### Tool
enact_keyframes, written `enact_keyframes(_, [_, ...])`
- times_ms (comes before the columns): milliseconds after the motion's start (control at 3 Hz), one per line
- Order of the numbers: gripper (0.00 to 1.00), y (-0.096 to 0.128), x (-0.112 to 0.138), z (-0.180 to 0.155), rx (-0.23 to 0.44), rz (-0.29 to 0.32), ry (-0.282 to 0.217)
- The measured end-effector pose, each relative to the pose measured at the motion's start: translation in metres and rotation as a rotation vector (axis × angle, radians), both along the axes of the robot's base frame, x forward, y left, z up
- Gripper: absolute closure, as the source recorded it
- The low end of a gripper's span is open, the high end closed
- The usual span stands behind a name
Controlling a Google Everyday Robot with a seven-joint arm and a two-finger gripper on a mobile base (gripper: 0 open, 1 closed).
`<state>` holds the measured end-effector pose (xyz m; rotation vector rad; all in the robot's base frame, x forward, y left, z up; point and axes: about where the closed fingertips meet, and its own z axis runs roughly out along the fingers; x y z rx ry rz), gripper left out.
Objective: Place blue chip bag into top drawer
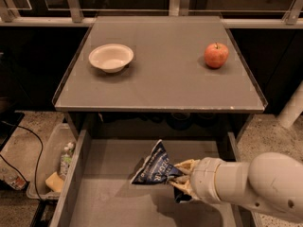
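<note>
Next, my gripper releases the blue chip bag on the grey bottom near the middle of the open top drawer (157, 161). The bag is now held low over that bottom.
The blue chip bag (155, 167) is a crinkled navy foil bag with white lettering. My gripper (181, 180) is shut on its right end and holds it inside the open top drawer (109, 195), low over the grey bottom at the middle. My white arm reaches in from the lower right. The bag's free corner points up and left.
A white bowl (111, 57) and a red apple (216, 55) sit on the grey tabletop (161, 74) above the drawer. A clear plastic bin (52, 162) with bottles stands on the floor at the left. A cable lies on the floor farther left.
</note>
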<state>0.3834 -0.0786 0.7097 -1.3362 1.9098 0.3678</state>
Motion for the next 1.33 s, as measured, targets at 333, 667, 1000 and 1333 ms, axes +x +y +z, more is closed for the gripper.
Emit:
enact_keyframes(333, [1.0,0.012,0.018,-0.037,0.001,-0.053,-0.008])
enact_keyframes(667, [1.0,0.013,0.04,-0.06,-0.006,-0.127,-0.042])
enact_keyframes(1000, [1.0,0.007,0.059,-0.072,-0.014,-0.192,-0.07])
enact_keyframes(1333, [0.81,0.005,0.063,-0.071,-0.018,-0.206,-0.084])
